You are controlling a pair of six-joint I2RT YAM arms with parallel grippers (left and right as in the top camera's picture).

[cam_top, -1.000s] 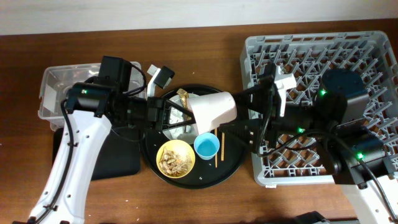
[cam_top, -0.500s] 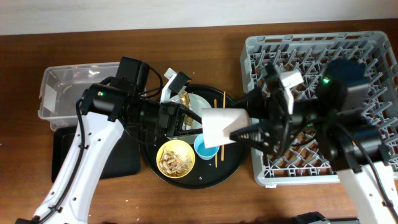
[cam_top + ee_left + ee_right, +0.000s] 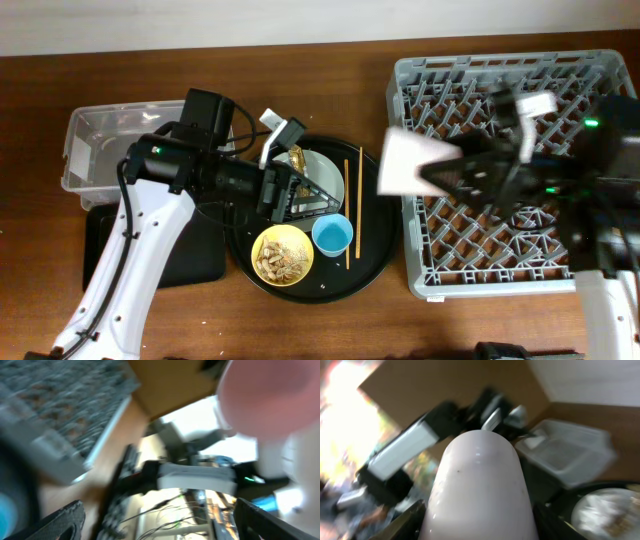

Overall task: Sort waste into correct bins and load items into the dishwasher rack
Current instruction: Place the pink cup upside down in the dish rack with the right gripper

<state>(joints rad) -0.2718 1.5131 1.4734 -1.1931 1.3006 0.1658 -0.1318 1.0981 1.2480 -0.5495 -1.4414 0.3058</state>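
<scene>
My left gripper is to go next to the blue cup's rim (image 3: 317, 224), beside the yellow bowl, and it should close on the cup there.
My right gripper (image 3: 432, 172) is shut on the small pink cup (image 3: 403, 163), holding it on its side in the air over the left edge of the light-grey dishwasher rack (image 3: 470, 270). In the right wrist view the cup (image 3: 480, 475) fills the space between the fingers (image 3: 411, 521). My left gripper (image 3: 290, 190) stands open and holds nothing, above the pale plate (image 3: 322, 182). Its fingers (image 3: 55, 524) are wide apart, with the blurred cup (image 3: 265, 395) beyond them. A yellow bowl (image 3: 282, 254) of brown scraps, a blue cup (image 3: 332, 235) and two chopsticks (image 3: 348, 200) lie nearby.
The plate, bowl, blue cup and chopsticks all rest on a large round black tray (image 3: 378, 262). A gold-brown wrapper (image 3: 297, 157) lies at the plate's far edge. The clear tub (image 3: 100, 140) sits at the far left, the shallow black tray (image 3: 195, 258) in front of it under my left arm.
My left gripper let go of the pink cup and opened. My right gripper closed on the cup and carried it right, from over the round tray to the rack's edge.
</scene>
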